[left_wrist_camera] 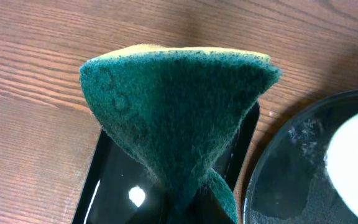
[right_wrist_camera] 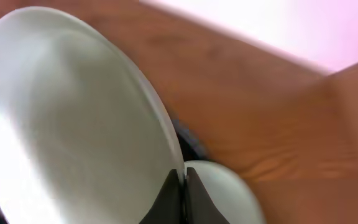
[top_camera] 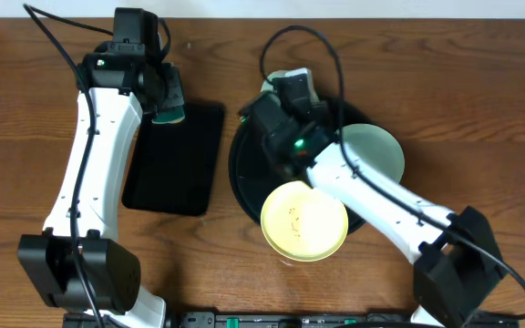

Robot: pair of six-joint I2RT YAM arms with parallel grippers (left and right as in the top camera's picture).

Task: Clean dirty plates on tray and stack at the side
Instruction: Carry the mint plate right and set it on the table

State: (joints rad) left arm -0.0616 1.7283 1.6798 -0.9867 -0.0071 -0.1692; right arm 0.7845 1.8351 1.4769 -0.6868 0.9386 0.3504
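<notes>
Next, my right gripper sets its mint plate down and lets go of it on the bare table (top_camera: 461, 159), a little way past the other mint plate.
The round black tray (top_camera: 244, 173) lies at mid table. A pale yellow plate (top_camera: 304, 221) with small reddish specks rests on its front rim. A mint plate (top_camera: 376, 150) lies on its right side. My right gripper (top_camera: 283, 93) is over the tray's far edge, shut on the rim of another mint plate (right_wrist_camera: 73, 118), which it holds tilted on edge. In the overhead view only a sliver of that plate (top_camera: 272, 84) shows. My left gripper (top_camera: 169, 105) is shut on a green sponge (left_wrist_camera: 179, 112) over the rectangular tray's far end.
A smaller rectangular black tray (top_camera: 176, 173) lies left of the round tray, and it also shows in the left wrist view (left_wrist_camera: 114, 180). The round tray's wet surface (left_wrist_camera: 291, 168) shows at that view's right. Bare wooden table surrounds both trays.
</notes>
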